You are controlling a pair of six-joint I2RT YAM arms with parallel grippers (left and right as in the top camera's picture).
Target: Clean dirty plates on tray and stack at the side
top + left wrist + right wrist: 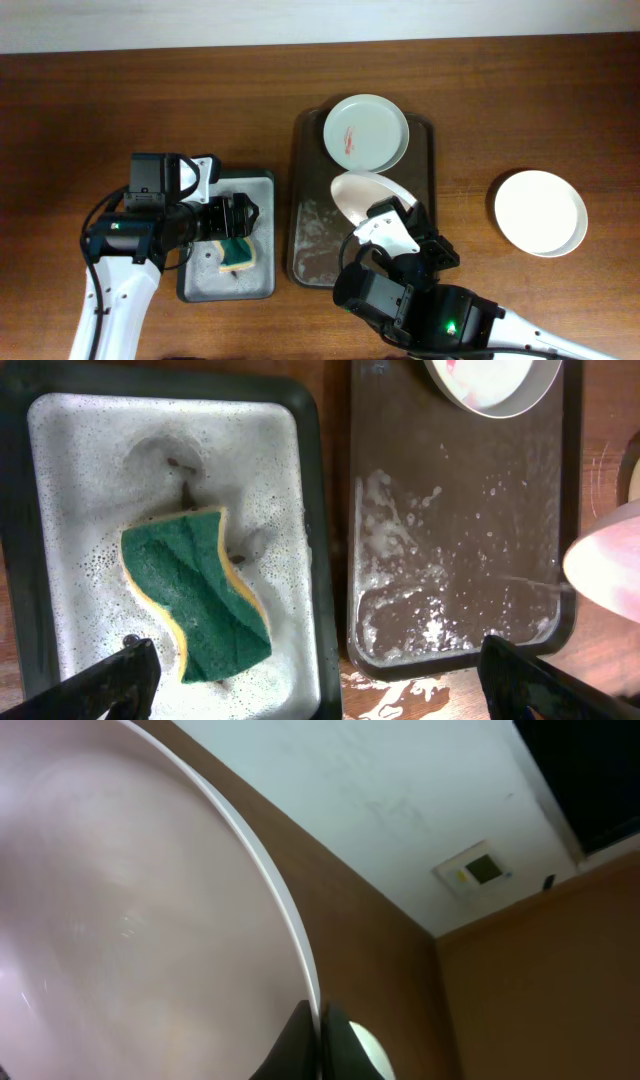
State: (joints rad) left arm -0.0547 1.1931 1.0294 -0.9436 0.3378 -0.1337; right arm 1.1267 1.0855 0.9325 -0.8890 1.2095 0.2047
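I will let go of the tilted plate, now held above the dark brown tray, with my right gripper on top of the plain white plate [541, 213] [370, 1055] that is lying on the table.
The dark brown tray [303, 215] lies in the middle, wet with suds [400, 550]. A white plate with a red smear [365, 131] rests on its far end; its edge shows in the left wrist view [490, 385]. My right gripper [322, 1040] is shut on the rim of a second white plate [365, 195], held tilted above the tray; that plate fills the right wrist view [130, 910]. A plain white plate [540, 212] lies on the table at the right. My left gripper [320, 680] is open above the grey tray, just behind the sponge.
A grey metal tray with a black rim [262, 185] holds foam and a green-and-yellow sponge [237, 255], also in the left wrist view [205, 595]. Suds are spilled on the wood at the near edge of the dark brown tray.
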